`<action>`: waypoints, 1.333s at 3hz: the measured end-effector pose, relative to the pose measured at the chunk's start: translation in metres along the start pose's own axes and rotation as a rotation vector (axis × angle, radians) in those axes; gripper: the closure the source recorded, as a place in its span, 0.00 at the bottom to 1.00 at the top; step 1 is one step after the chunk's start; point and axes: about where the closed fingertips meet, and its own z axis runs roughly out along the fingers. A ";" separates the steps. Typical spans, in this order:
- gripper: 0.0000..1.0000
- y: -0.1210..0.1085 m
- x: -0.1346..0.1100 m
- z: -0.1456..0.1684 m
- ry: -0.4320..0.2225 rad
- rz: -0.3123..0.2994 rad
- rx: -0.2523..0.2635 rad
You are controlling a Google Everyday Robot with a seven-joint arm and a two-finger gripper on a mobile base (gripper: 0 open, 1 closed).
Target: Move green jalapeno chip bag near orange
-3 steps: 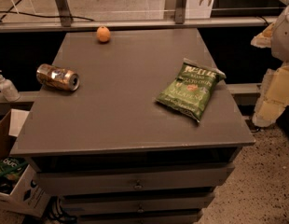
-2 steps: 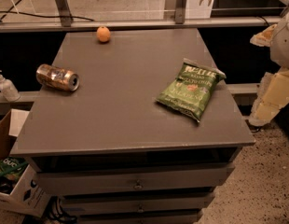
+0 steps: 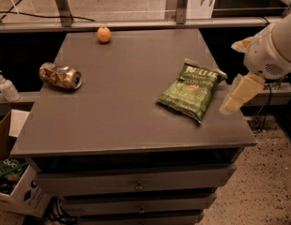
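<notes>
I need to next reach for the green jalapeno chip bag with my gripper and grab it by the long side (image 3: pixel 210 93) that faces my arm.
The green jalapeno chip bag (image 3: pixel 193 90) lies flat on the right side of the grey table (image 3: pixel 126 111), with white lettering and a small reddish picture on it. The orange (image 3: pixel 103 34) sits at the far edge of the table, left of the middle. My gripper (image 3: pixel 235 97), cream-coloured on a white arm, hangs over the table's right edge, just right of the bag and a little above the tabletop. It holds nothing that I can see.
A crushed gold-brown can (image 3: pixel 60 75) lies on its side at the table's left. A metal rail (image 3: pixel 136 24) runs behind the table. A white pump bottle (image 3: pixel 5 86) and a cardboard box (image 3: pixel 14 182) stand at the left, below table level.
My arm has moved left, from beyond the table's right edge to close beside the bag. The bag and orange have not moved; the can has rolled slightly.
</notes>
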 end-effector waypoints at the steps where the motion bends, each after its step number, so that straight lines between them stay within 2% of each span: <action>1: 0.00 -0.026 -0.004 0.056 -0.067 0.043 -0.036; 2: 0.00 -0.025 -0.005 0.057 -0.069 0.042 -0.038; 3: 0.00 -0.028 -0.009 0.070 -0.103 0.043 -0.035; 4: 0.00 -0.038 -0.006 0.088 -0.123 0.075 -0.038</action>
